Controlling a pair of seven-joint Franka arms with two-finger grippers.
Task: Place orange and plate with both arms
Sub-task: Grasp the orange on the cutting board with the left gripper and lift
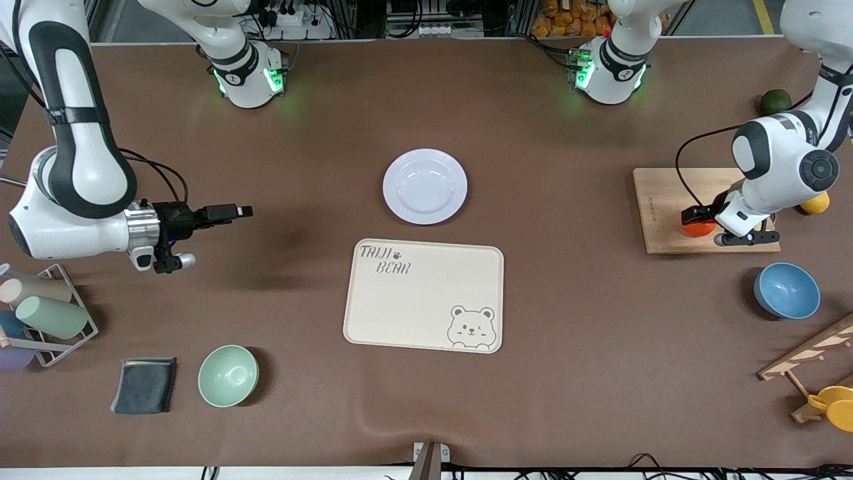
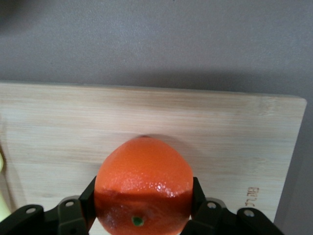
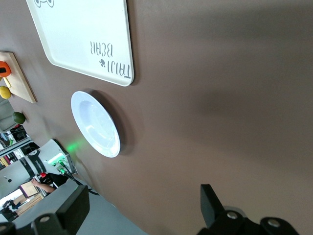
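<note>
My left gripper is going to release the orange, now at the cutting board's edge, in the middle of the empty plate [image 1: 425,195], which sits just closer to my bases than the cream bear tray.
The orange [image 1: 700,229] sits at the wooden cutting board's [image 1: 666,207] edge nearer the front camera, toward the left arm's end of the table. My left gripper [image 1: 697,220] is shut on it, with one finger on each side of the orange [image 2: 143,186] in the left wrist view. I cannot tell if it touches the board [image 2: 146,117]. The plate [image 1: 424,186] lies empty mid-table, farther from the front camera than the cream bear tray [image 1: 424,295]. My right gripper [image 1: 230,213] is open and empty above bare table toward the right arm's end. It sees the plate [image 3: 95,124].
A lemon [image 1: 816,203] and a dark green fruit [image 1: 775,101] lie by the board. A blue bowl [image 1: 786,291] and a wooden stand [image 1: 806,360] are nearer the camera. A mint bowl [image 1: 228,375], a dark cloth [image 1: 144,385] and a cup rack [image 1: 46,313] are at the right arm's end.
</note>
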